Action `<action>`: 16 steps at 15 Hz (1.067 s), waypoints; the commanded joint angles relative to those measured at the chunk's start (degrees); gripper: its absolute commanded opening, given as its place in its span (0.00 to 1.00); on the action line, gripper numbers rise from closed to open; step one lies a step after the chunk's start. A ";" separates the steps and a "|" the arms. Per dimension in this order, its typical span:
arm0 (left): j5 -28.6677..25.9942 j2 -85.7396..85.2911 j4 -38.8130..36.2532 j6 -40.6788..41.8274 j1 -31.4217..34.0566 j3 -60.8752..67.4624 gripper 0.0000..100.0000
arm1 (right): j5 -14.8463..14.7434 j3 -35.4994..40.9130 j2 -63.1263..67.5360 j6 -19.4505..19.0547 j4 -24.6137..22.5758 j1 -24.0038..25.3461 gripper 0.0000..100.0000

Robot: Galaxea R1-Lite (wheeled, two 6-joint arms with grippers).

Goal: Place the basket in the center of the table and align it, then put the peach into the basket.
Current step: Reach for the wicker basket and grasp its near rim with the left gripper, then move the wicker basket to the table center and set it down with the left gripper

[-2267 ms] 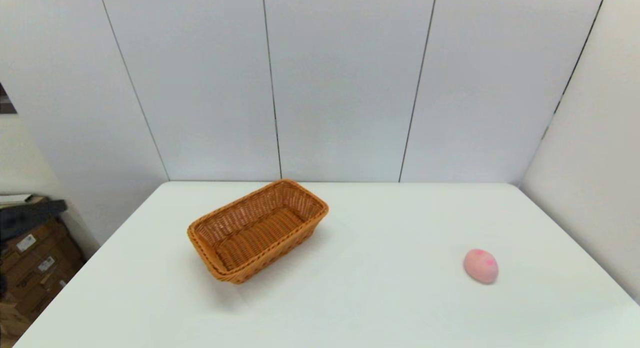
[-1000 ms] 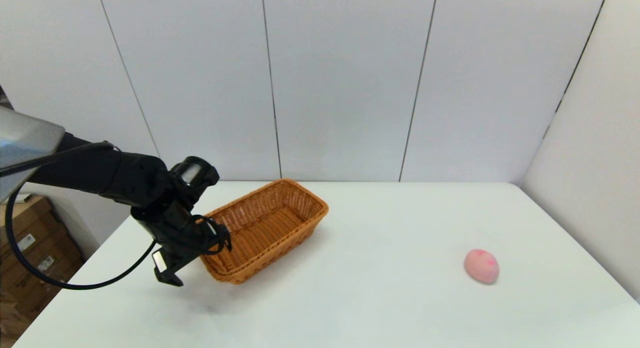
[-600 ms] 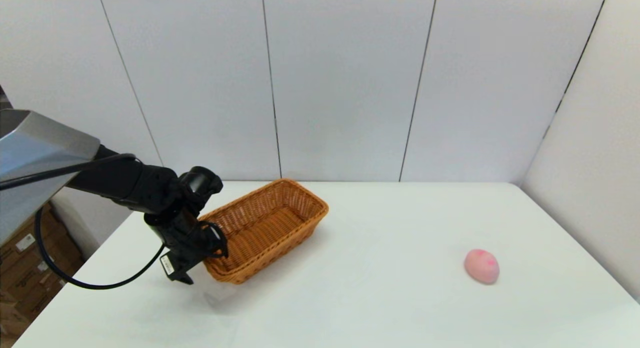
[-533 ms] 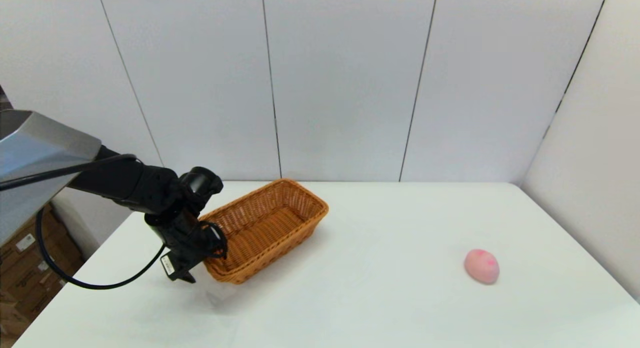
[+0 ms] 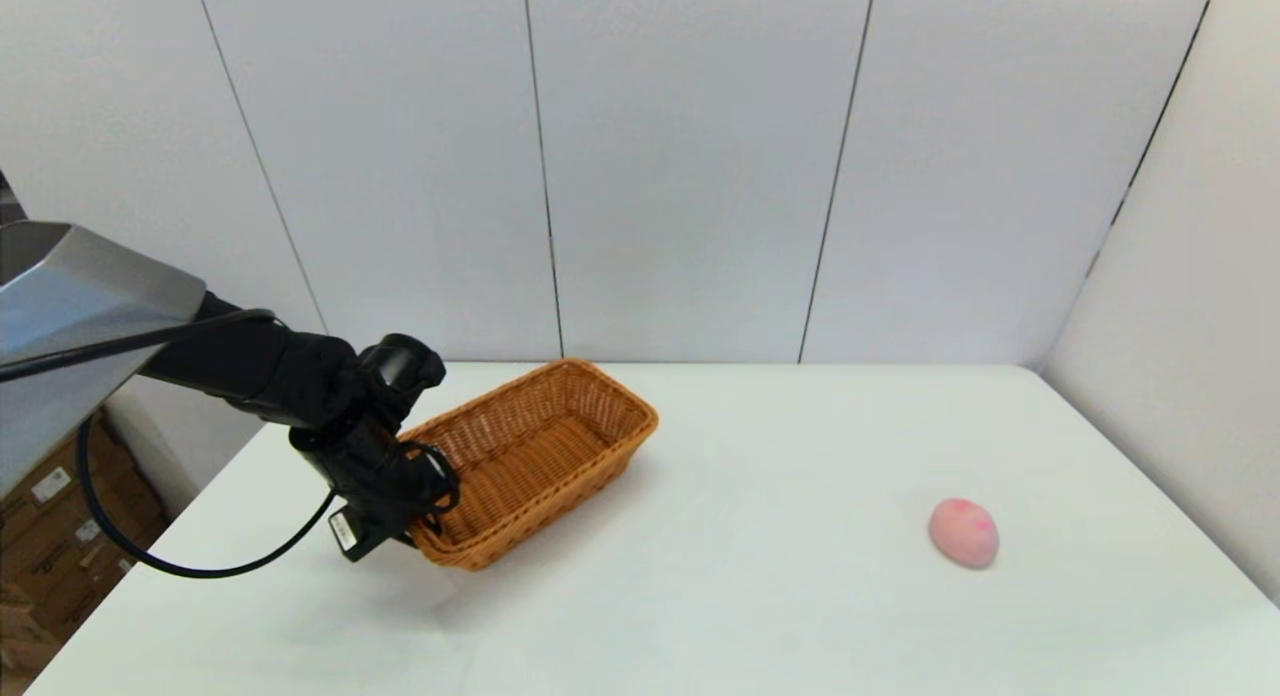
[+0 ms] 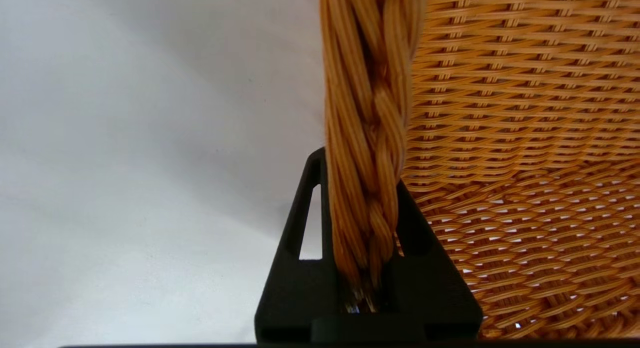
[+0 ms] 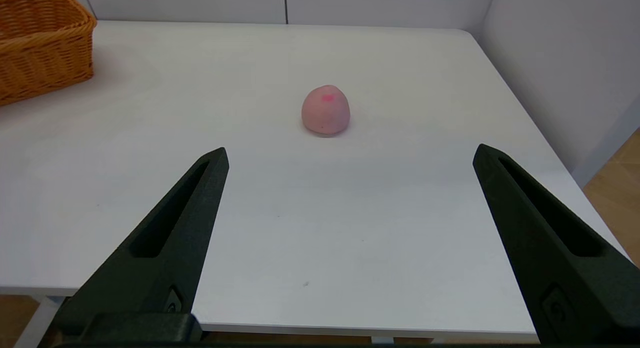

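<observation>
The robot's left gripper needs to set the basket down on the near middle of the white table (image 5: pixel 727 588), beside the pink peach.
The orange-brown woven basket (image 5: pixel 535 454) lies askew on the left half of the white table (image 5: pixel 760 596). My left gripper (image 5: pixel 412 528) is at the basket's near-left corner, shut on the braided rim. In the left wrist view the rim (image 6: pixel 367 103) runs between the two black fingers (image 6: pixel 300 223) of the left gripper (image 6: pixel 362 170). The pink peach (image 5: pixel 963 532) lies alone on the table's right side. My right gripper (image 7: pixel 351 152) hangs open over the table's near edge, well short of the peach (image 7: pixel 325 109). The basket (image 7: pixel 40 43) shows far off in that view.
Grey wall panels stand behind the table and along its right side. Cardboard boxes (image 5: pixel 60 536) sit on the floor beyond the table's left edge. A black cable (image 5: pixel 200 566) loops under the left arm.
The left arm came in from the left, reached the basket's near-left corner and closed on its rim. The basket and the peach have hardly moved.
</observation>
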 commanded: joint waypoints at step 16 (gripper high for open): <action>-14.56 -9.28 -4.69 9.07 -16.43 0.89 0.00 | 0.08 -0.01 -0.01 -0.03 0.11 0.00 1.00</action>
